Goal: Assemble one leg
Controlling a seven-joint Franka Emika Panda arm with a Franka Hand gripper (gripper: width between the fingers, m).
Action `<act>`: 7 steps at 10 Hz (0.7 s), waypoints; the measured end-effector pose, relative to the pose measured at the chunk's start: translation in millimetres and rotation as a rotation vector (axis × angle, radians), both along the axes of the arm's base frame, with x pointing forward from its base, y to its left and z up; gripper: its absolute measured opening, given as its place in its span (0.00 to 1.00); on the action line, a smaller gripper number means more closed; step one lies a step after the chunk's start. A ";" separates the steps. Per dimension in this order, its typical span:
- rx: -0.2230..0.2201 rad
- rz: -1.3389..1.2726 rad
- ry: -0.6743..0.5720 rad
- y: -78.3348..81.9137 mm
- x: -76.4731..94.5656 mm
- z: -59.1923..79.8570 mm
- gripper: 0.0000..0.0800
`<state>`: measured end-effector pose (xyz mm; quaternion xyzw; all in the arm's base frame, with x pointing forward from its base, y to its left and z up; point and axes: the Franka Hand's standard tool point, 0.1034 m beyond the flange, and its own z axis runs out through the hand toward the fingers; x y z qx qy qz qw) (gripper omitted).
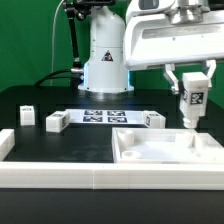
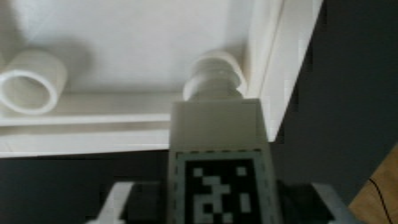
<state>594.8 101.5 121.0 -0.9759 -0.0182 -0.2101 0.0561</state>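
Note:
Next, I let go of the leg upright in the panel's corner (image 1: 206,153) (image 2: 215,70) by the long white rail, farthest from the loose legs.
My gripper (image 1: 190,87) is shut on the leg (image 1: 190,108), a small white post with a black-and-white tag. It holds the leg upright above the near right corner of the large white panel (image 1: 150,152) with raised rim. In the wrist view the leg (image 2: 217,130) sits between my fingers (image 2: 128,203), and my gripper (image 2: 222,207) is closed on its tagged part. The leg's far end lies over a round white socket (image 2: 214,72) in the panel's corner (image 2: 125,45). I cannot tell whether they touch. A second socket (image 2: 32,84) shows further along the rim.
Three more loose white legs lie on the black table (image 1: 27,116), (image 1: 57,122), (image 1: 152,120). The marker board (image 1: 105,115) lies in front of the robot base (image 1: 105,60). A long white rail (image 1: 90,172) runs along the front edge.

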 end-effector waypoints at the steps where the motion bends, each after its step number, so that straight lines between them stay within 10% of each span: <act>1: -0.002 -0.003 -0.022 -0.7 -1.0 -0.6 0.36; 7: 0.011 0.005 -0.025 21.0 3.8 -21.9 0.36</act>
